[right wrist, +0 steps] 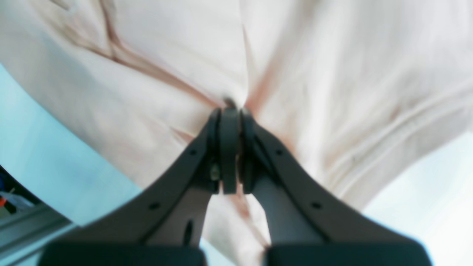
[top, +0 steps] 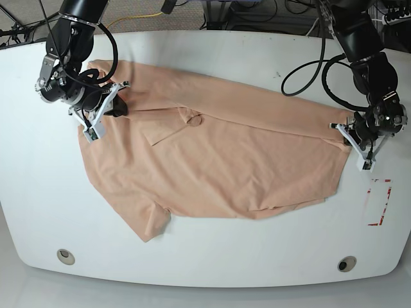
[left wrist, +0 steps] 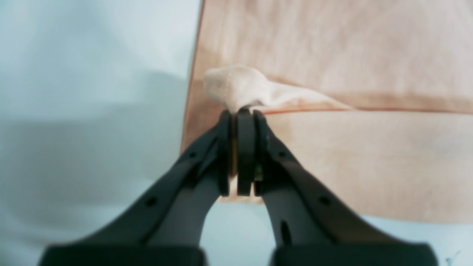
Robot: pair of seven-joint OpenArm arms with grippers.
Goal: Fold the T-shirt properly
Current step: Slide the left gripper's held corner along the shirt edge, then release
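The folded near edge of the T-shirt runs at a slant across the table, so the robot's left gripper should take its left corner (top: 347,115) and pull back with the right gripper to straighten it.
The peach T-shirt (top: 218,160) lies spread across the white table (top: 205,256), its far long edge folded over onto the body. One sleeve (top: 151,224) sticks out at the front left. No print shows. My left gripper (top: 341,131) at the shirt's right edge is shut on a pinched bunch of fabric (left wrist: 236,87); in the left wrist view the gripper (left wrist: 242,111) has its jaws pressed together. My right gripper (top: 119,106) at the shirt's far left end is shut on the cloth; in the right wrist view the gripper (right wrist: 229,109) has creases radiating from it across the shirt (right wrist: 332,74).
A red-marked white label (top: 377,202) lies on the table right of the shirt. Two round holes (top: 64,256) (top: 347,264) sit near the front edge. Cables (top: 308,70) run over the table's back right. The table's edge (right wrist: 33,221) shows in the right wrist view.
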